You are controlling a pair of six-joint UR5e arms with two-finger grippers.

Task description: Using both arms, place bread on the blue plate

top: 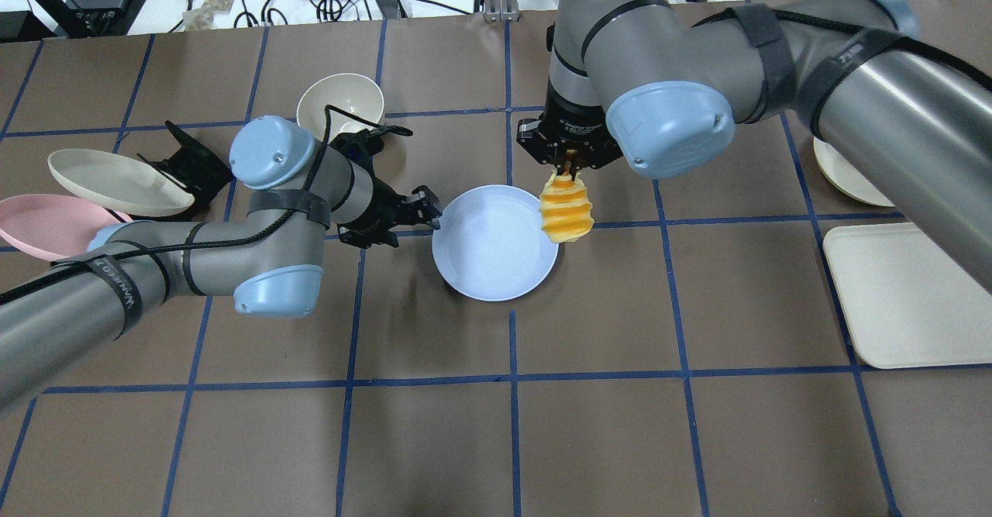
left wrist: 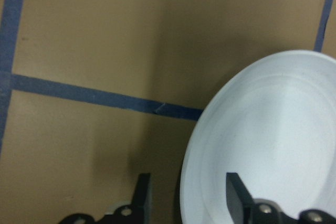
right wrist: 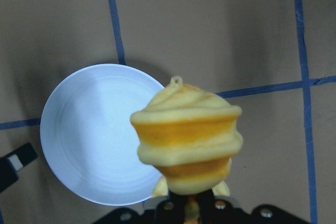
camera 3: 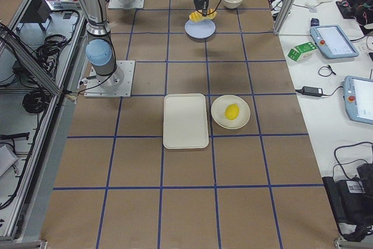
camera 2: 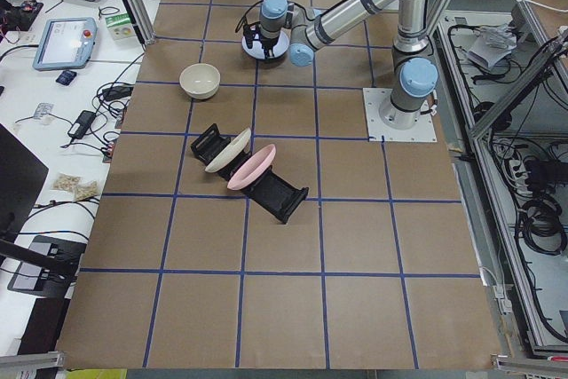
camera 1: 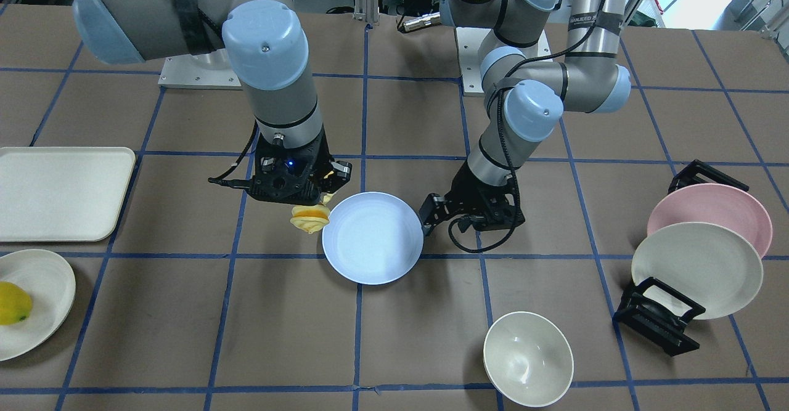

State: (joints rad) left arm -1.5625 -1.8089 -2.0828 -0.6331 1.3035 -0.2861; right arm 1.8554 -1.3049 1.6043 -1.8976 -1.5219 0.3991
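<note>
I will let go of the bread with my right gripper on the blue plate, just off its middle [camera 1: 377,252] [right wrist: 94,115] toward the white bowl.
The blue plate [camera 1: 373,238] lies flat on the table near its middle; it also shows in the overhead view [top: 494,246]. My right gripper [top: 570,162] is shut on the middle of the bread [top: 566,211]. The ridged yellow-orange loaf is held level above the table, just outside the plate's rim, as the right wrist view [right wrist: 186,140] shows. My left gripper [top: 430,205] is low at the plate's opposite rim. In the left wrist view its fingers [left wrist: 142,195] stand apart with the plate's edge [left wrist: 210,129] between them.
A cream tray [camera 1: 61,192] and a white plate [camera 1: 43,325] with a yellow lemon [camera 1: 12,303] lie on my right side. A white bowl [camera 1: 527,358] stands beyond the blue plate. A black rack holds a pink plate [camera 1: 709,214] and a cream plate [camera 1: 696,269] on my left side.
</note>
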